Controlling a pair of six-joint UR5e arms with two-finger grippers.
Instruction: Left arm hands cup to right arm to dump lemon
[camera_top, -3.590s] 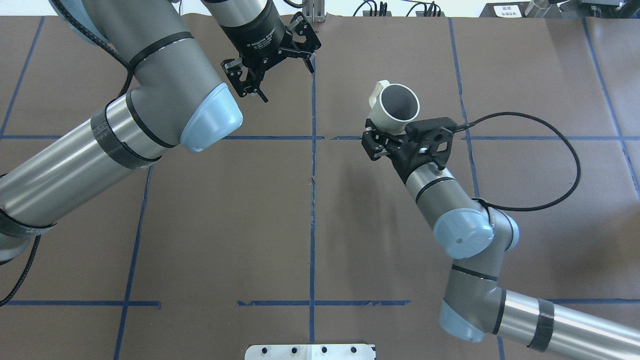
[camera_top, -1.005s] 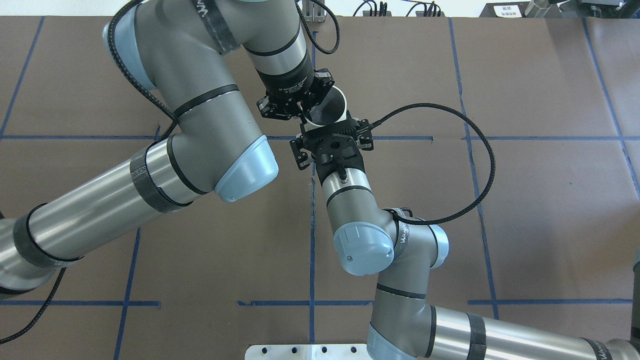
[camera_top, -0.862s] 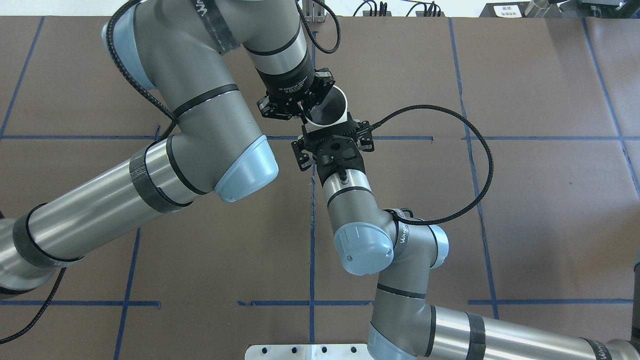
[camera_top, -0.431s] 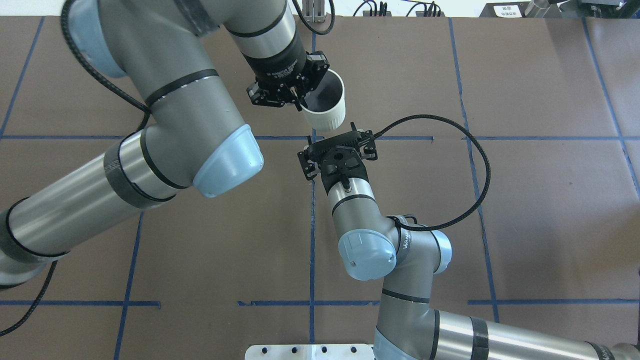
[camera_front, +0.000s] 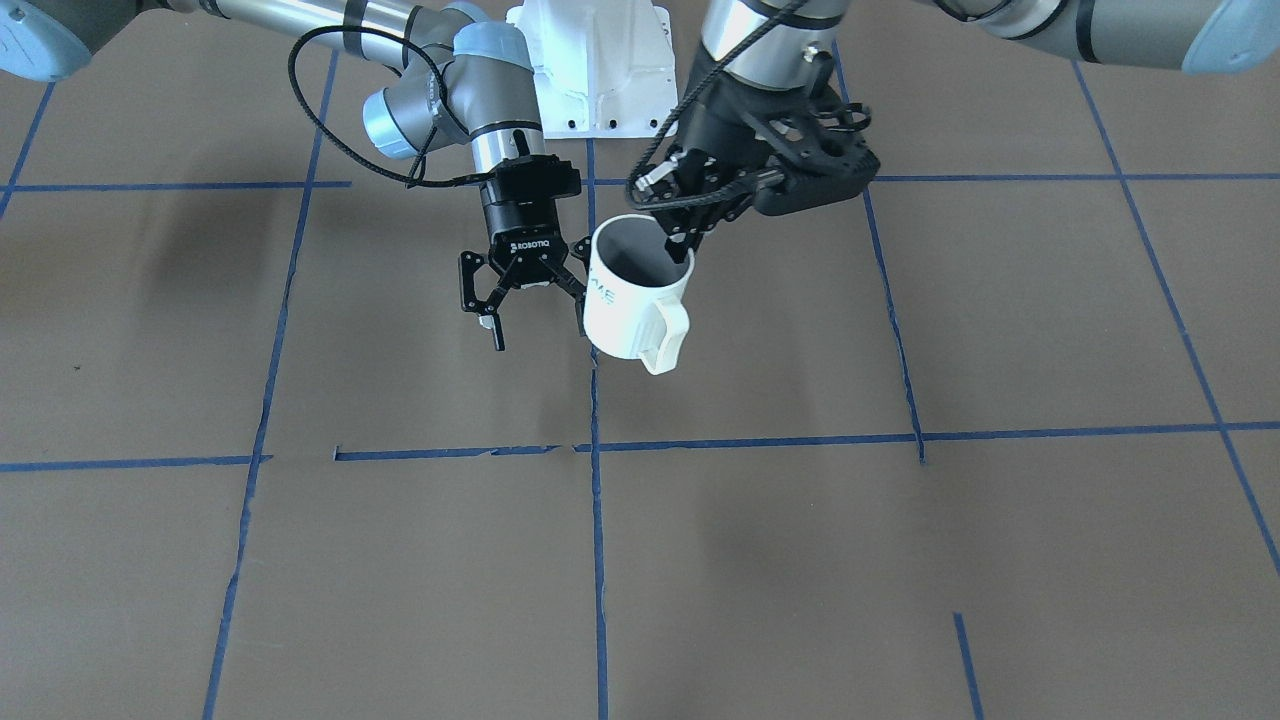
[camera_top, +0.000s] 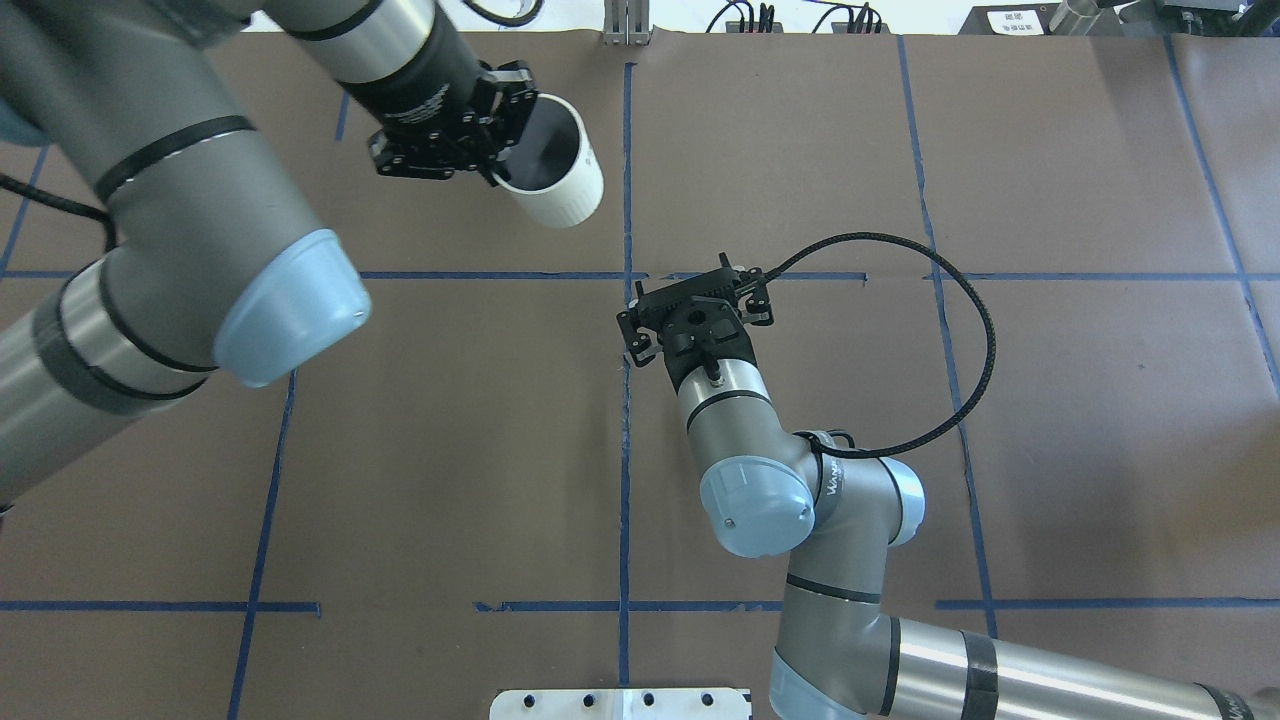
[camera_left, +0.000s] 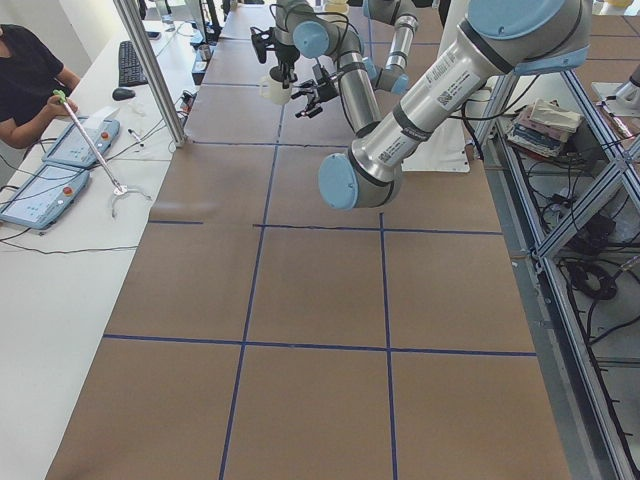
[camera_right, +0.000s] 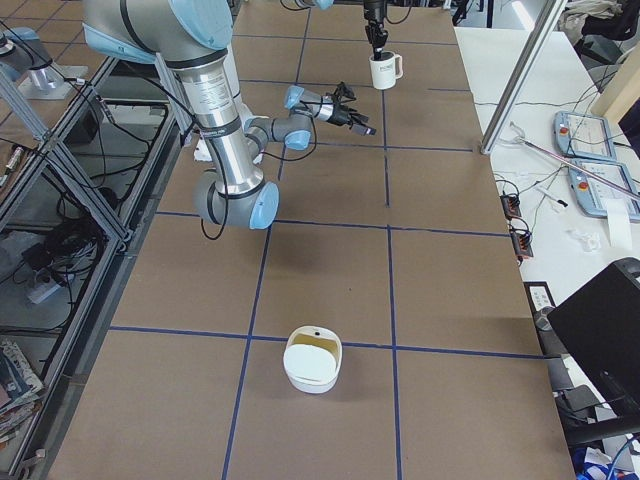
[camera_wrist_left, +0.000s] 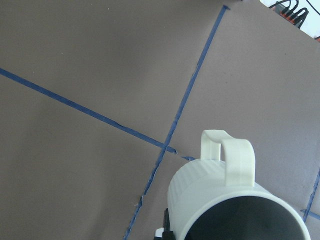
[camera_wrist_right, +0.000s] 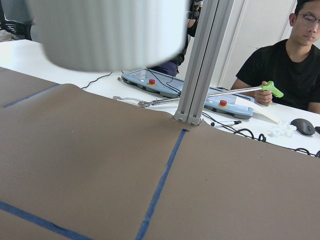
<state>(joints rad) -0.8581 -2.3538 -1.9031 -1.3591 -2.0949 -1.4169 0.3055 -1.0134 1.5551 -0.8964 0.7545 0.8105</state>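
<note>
Next, I release the white cup, now hanging upright above the brown table, from my left gripper near the middle of the blue tape square (camera_front: 1029, 325) under my left arm.
The white cup (camera_front: 630, 300) hangs upright in the air above the brown table, handle toward the operators' side. My left gripper (camera_front: 686, 246) is shut on its rim, one finger inside. The cup also shows in the overhead view (camera_top: 552, 182), in the left wrist view (camera_wrist_left: 230, 200), and as a blurred underside in the right wrist view (camera_wrist_right: 105, 30). Its inside looks dark grey; no lemon shows in any view. My right gripper (camera_front: 536, 322) is open and empty, just beside the cup on its lettered side, not touching it.
A white bowl (camera_right: 312, 365) with a yellowish inside stands near the table's end on my right. An aluminium post (camera_wrist_right: 200, 60) stands at the far edge. An operator (camera_wrist_right: 305, 50) sits behind it with teach pendants (camera_left: 60, 150). The white base mount (camera_front: 600, 60) is between the arms.
The right gripper held the cup 3.6 s ago. The left gripper closed on its rim, the right let go, and the left arm has carried the cup up and to the left.
</note>
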